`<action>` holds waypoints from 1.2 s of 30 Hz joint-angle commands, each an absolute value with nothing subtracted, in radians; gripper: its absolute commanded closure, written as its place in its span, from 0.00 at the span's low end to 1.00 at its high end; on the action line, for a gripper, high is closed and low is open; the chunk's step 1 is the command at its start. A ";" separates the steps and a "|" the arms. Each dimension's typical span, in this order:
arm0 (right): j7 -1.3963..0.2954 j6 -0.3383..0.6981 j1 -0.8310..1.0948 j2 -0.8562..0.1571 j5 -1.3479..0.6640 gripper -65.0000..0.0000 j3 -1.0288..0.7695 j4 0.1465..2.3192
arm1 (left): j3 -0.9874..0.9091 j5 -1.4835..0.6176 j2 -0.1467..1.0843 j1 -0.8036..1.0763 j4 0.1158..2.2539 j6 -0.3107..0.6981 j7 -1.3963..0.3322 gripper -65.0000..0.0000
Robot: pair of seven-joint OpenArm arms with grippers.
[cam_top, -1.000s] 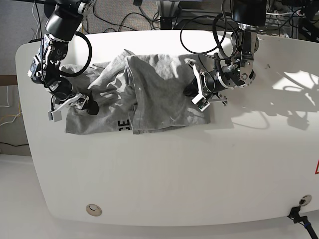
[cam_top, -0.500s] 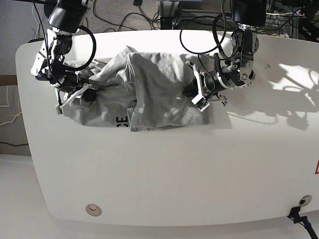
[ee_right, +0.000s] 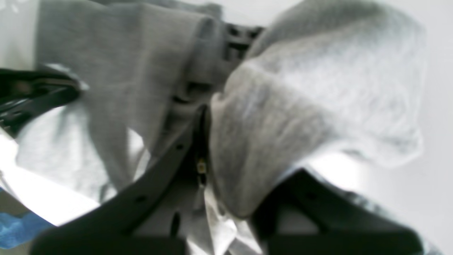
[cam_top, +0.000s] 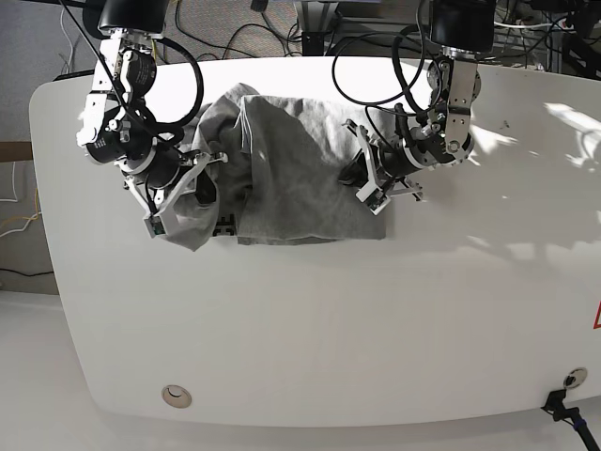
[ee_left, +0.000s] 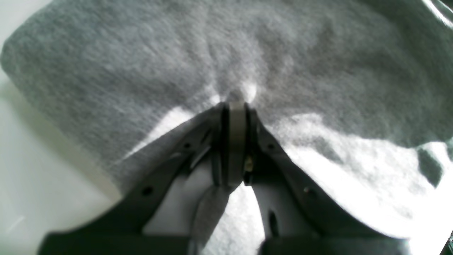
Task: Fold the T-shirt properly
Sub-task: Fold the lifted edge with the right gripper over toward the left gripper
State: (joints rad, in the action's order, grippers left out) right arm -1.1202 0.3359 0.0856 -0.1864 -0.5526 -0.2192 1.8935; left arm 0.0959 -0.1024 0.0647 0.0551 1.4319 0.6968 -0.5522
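Next, I let my right gripper release the bunched fold on the grey T-shirt's smooth part (cam_top: 348, 189) (ee_right: 85, 68) next to the fingers of my left gripper.
The grey T-shirt (cam_top: 291, 178) lies crumpled on the far-left part of the white table (cam_top: 329, 329), with a bit of black print (cam_top: 223, 225) showing at its front edge. My right gripper (cam_top: 174, 202) is shut on a bunched fold of the shirt's left side and holds it raised above the table. In the right wrist view, the right gripper (ee_right: 205, 117) pinches a thick roll of T-shirt (ee_right: 300, 106). My left gripper (cam_top: 364, 177) is shut on the shirt's right edge. Up close, the left gripper (ee_left: 236, 106) has its jaws pressed together on the T-shirt (ee_left: 226, 56).
Cables and equipment (cam_top: 310, 23) crowd the table's far edge. A round inset (cam_top: 176, 396) sits near the front left corner and a black fitting (cam_top: 562, 402) at the front right. A red mark (cam_top: 596, 318) shows at the right edge.
My right gripper has shut on the shirt's left side and carried it up and to the right, folding that side inward. The left gripper stays shut and has shifted slightly.
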 commanded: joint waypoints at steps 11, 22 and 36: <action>-1.089 0.226 0.054 -0.077 -0.573 1.00 0.065 1.954 | 0.102 -0.062 0.042 0.058 1.428 0.698 -0.611 1.00; -1.089 0.225 0.016 -0.035 -0.573 1.00 0.065 1.948 | 0.084 -0.067 0.038 0.056 1.583 0.698 -0.665 1.00; -1.089 0.226 0.013 -0.042 -0.530 1.00 0.067 1.949 | 0.042 -0.068 0.091 0.101 1.596 0.698 -0.696 1.00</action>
